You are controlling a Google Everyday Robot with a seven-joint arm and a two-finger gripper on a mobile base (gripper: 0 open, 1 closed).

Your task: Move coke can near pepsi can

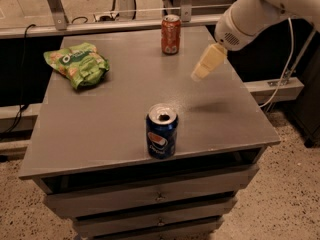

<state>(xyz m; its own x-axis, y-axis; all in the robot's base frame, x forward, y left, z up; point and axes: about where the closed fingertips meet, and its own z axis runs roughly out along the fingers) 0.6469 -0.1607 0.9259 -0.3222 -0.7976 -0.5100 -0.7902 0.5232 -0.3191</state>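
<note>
Next, my gripper closes around the middle of the coke can's body (171, 35), since the coke can needs to move near the pepsi can.
The coke can (170, 34), orange-red with a silver top, stands upright at the far edge of the grey table (115, 109). The pepsi can (161, 131), dark blue with a round logo and an open silver top, stands upright near the table's front edge. My gripper (199, 73), on a white arm with pale yellow fingers (208, 61), hangs above the table's right half. It is to the right of and nearer than the coke can, and it holds nothing.
A green snack bag (77, 64) lies at the table's far left. The table has drawers (155, 196) under its front. A metal rail (100, 26) runs behind the table. A cable (282, 71) hangs at the right.
</note>
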